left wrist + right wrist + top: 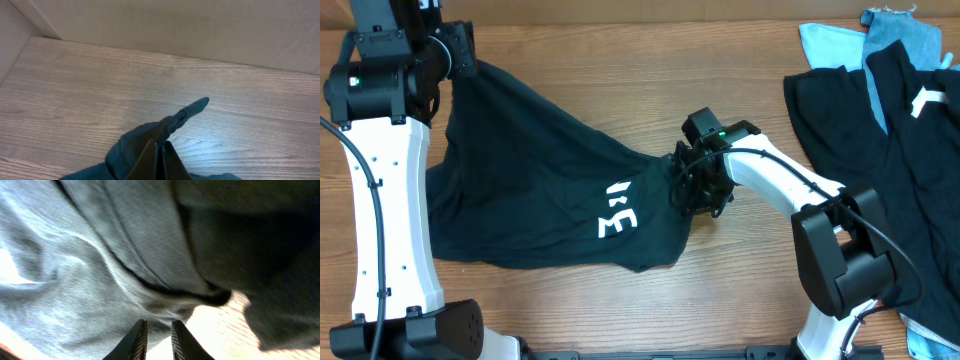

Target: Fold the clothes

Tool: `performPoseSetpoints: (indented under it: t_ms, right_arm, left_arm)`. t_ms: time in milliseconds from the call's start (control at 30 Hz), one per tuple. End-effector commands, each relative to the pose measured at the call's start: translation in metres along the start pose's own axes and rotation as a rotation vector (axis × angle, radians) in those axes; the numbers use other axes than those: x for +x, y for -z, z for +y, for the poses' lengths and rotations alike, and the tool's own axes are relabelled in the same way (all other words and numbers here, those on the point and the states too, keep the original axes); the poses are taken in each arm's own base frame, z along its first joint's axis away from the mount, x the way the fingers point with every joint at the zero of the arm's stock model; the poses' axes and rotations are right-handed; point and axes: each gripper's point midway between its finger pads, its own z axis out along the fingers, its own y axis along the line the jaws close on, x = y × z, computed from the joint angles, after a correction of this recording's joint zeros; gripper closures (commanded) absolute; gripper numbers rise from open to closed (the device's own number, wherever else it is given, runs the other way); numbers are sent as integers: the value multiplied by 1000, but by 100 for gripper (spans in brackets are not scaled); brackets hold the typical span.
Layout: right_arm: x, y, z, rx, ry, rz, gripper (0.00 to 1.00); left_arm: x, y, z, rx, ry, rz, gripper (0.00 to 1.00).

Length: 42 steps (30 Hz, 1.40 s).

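Note:
The black T-shirt is bunched by its white lettering; my right gripper needs to close on the shirt's edge (682, 230), pull it pileward, then fold.
A black T-shirt (540, 170) with white lettering (617, 213) lies across the left and middle of the wooden table. It is lifted only at the left corner, where my left gripper holds it. My left gripper (463, 62) at the far left is shut on one corner; in the left wrist view its jaws (159, 150) pinch dark cloth (140, 145) above the table. My right gripper (698, 190) is at the shirt's bunched right edge. In the right wrist view its jaws (156, 325) are almost closed, with the cloth (100, 255) at their tips.
More clothes are piled at the right: black garments (860, 110) and light blue pieces (830, 45) near the far right corner. Bare wood (740, 70) lies between the shirt and the pile. A wall runs behind the table (175, 25).

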Motion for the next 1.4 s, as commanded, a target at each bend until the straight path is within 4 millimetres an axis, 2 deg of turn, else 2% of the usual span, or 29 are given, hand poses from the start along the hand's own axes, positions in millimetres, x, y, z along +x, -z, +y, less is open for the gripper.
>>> performPoseSetpoints:
  t_ms: [0, 67, 233, 400, 467, 567, 600, 667, 767, 867, 933, 967, 1000, 1033, 1067, 1100, 1167, 1200, 1300, 1333, 1367]
  right_arm:
    - [-1, 0, -10, 53, -7, -5, 55]
    - [-4, 0, -10, 52, -4, -17, 53]
    - [-26, 2, -6, 36, 21, -106, 51]
    - [-23, -6, -9, 37, 21, -105, 53]
    - [-20, -10, -10, 38, 19, -99, 73]
    - [-18, -12, -11, 39, 18, -93, 96]
    - [-15, -12, -11, 40, 14, -81, 96]
    - [1, -9, -12, 48, -8, -15, 96]
    - [42, 15, -10, 66, -51, 134, 96]
    - [95, 60, -2, 86, -111, 274, 96]
    - [121, 81, 1, 93, -121, 323, 96]
    - [127, 87, 2, 94, -124, 332, 95]
    - [131, 90, 3, 94, -126, 338, 76]
    - [134, 91, 3, 95, -129, 347, 75]
    - [135, 92, 3, 95, -131, 354, 68]
    - [138, 92, 4, 91, -134, 365, 53]
    - [143, 94, 10, 58, -147, 389, 51]
    - [141, 93, 10, 58, -140, 382, 46]
    - [106, 83, 1, 80, -97, 232, 34]
    - [63, 78, -6, 108, -55, 57, 31]
    - [38, 78, -9, 124, -33, -45, 30]
  left_arm:
    - [-10, 15, -2, 13, 3, -41, 96]
    - [-9, 15, -2, 13, 2, -38, 96]
    - [-8, 15, -2, 13, 3, -37, 96]
    - [-8, 15, -2, 13, 2, -35, 96]
    - [-8, 15, -2, 13, 2, -34, 96]
    - [-6, 15, -2, 13, 2, -29, 96]
    - [-6, 15, -2, 12, 2, -27, 96]
    - [-6, 15, -2, 12, 2, -27, 96]
    - [-6, 15, -2, 12, 2, -28, 96]
    - [-9, 15, -1, 8, 2, -37, 96]
    - [-11, 15, -2, 9, 2, -48, 96]
    - [-12, 15, -2, 10, 3, -51, 96]
    - [-13, 15, -2, 10, 3, -54, 96]
    - [-13, 15, -2, 10, 3, -54, 96]
    - [-13, 15, -2, 10, 3, -54, 96]
    - [-12, 15, -2, 10, 3, -52, 96]
    - [-12, 15, -2, 9, 3, -53, 96]
    - [-13, 15, -2, 10, 3, -54, 96]
    - [-13, 15, -2, 10, 3, -57, 96]
    - [-13, 15, -2, 10, 3, -57, 96]
    - [-13, 15, -2, 10, 3, -55, 96]
